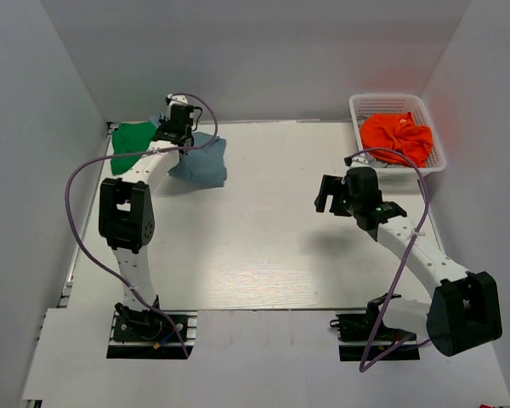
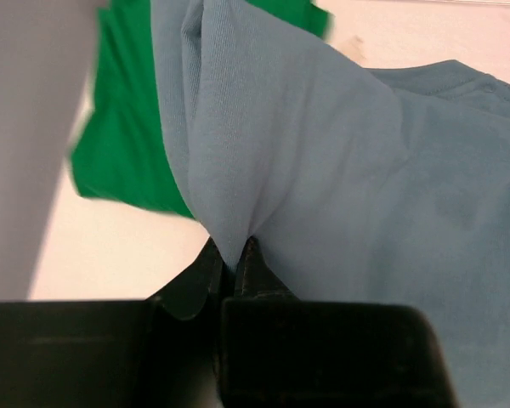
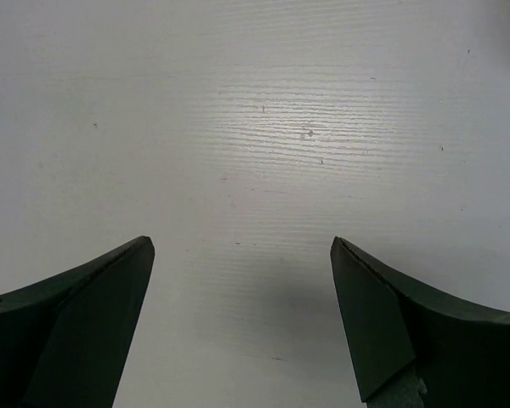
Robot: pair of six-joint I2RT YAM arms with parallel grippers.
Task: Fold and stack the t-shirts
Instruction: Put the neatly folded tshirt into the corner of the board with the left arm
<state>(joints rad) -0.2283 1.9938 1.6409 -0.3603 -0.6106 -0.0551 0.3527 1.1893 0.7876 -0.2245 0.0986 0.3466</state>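
My left gripper needs to let go of the blue t-shirt on top of the bright green t-shirt [image 1: 143,143] [image 2: 183,102] by the grey wall.
A folded slate-blue t-shirt [image 1: 201,160] [image 2: 365,161] hangs from my left gripper at the back left of the table, partly over a bright green t-shirt [image 1: 133,140] [image 2: 123,153]. My left gripper [image 1: 172,129] [image 2: 233,251] is shut on a fold of the blue shirt, and the cloth rises in a peak from its fingertips. Over the bare table, right of centre, my right gripper [image 1: 330,195] [image 3: 242,246] hangs open with nothing between its fingers [image 3: 93,289].
A white basket [image 1: 362,104] at the back right holds orange-red cloth [image 1: 397,136]. Grey walls close in the table on the left, back and right. A purple cable loops off each arm.
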